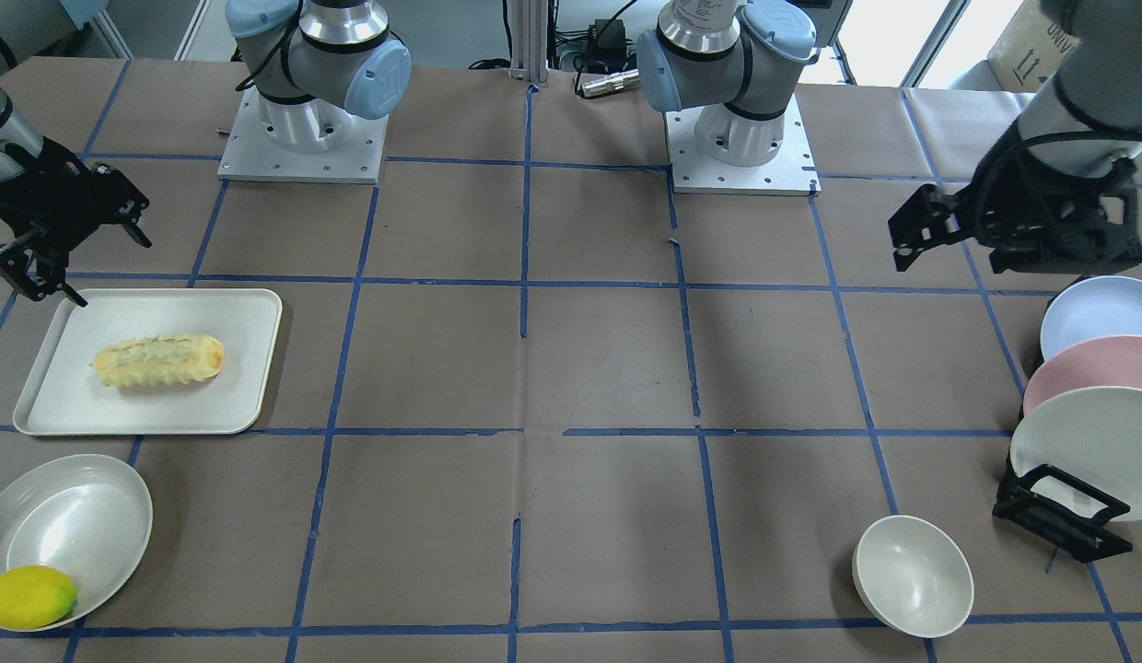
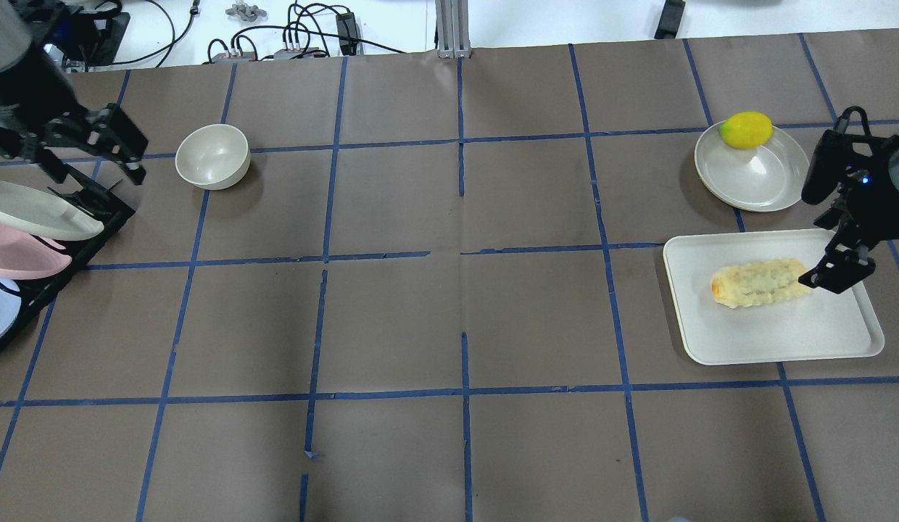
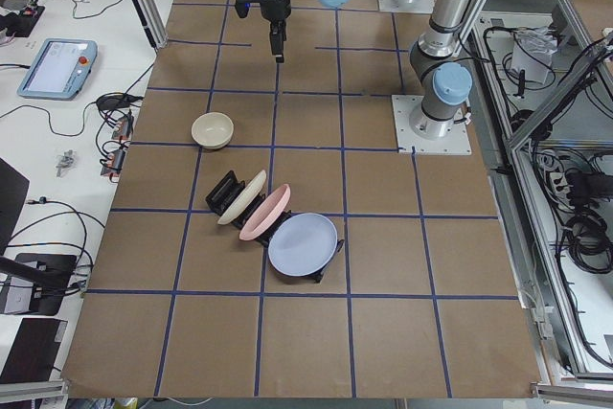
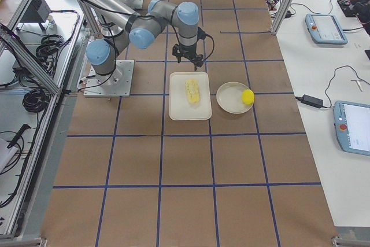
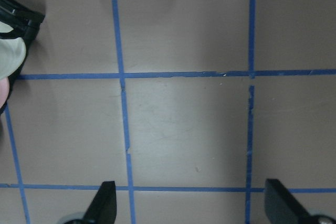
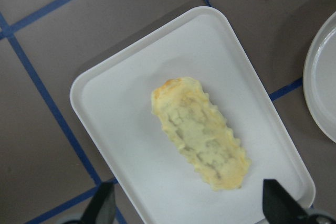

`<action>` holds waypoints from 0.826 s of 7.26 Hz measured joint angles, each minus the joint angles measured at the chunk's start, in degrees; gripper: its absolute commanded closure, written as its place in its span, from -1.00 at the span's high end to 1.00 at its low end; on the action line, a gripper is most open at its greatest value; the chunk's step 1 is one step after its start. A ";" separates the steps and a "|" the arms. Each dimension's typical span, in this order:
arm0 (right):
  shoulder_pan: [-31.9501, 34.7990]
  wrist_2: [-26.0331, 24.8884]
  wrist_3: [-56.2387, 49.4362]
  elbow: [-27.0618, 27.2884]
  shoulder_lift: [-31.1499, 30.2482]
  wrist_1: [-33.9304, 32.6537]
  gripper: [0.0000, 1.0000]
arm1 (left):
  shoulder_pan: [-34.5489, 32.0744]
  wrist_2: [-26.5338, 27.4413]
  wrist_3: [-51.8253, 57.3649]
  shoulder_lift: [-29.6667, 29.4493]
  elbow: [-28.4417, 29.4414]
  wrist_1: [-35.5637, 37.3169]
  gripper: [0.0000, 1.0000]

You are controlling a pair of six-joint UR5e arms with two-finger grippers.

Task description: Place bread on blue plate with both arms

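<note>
The bread's middle (image 1: 148,364) (image 6: 207,138) on the white tray is the next place for my right gripper, which should move there and then close across the bread's long sides.
The bread (image 1: 158,361) lies flat on a white tray (image 1: 230,313), also in the overhead view (image 2: 757,283) and the right wrist view (image 6: 202,132). My right gripper (image 2: 830,232) hovers open over the tray's outer end, above the bread's pale end, touching nothing; its fingertips (image 6: 105,205) stand wide apart. The blue plate (image 1: 1101,313) stands tilted in a black rack (image 1: 1059,516), on the robot's side of it; it also shows in the exterior left view (image 3: 303,244). My left gripper (image 2: 94,170) is open and empty above the table beside the rack.
A pink plate (image 1: 1096,368) and a white plate (image 1: 1087,442) stand in the same rack. A white bowl (image 2: 212,156) sits near the rack. A white dish (image 2: 754,174) beside the tray holds a lemon (image 2: 745,129).
</note>
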 measured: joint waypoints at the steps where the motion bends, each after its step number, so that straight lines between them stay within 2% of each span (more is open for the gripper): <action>1: -0.88 0.79 -3.33 2.49 2.77 -6.54 1.00 | 6.10 -0.07 6.72 -0.36 0.50 -0.37 1.00; 3: -1.27 2.50 -6.71 3.40 10.96 -16.32 1.00 | 18.45 -0.28 21.17 -2.94 2.36 -0.55 1.00; 6: -0.15 5.34 -6.96 3.28 15.69 -21.47 1.00 | 31.97 -0.97 35.97 -10.34 6.96 -0.69 1.00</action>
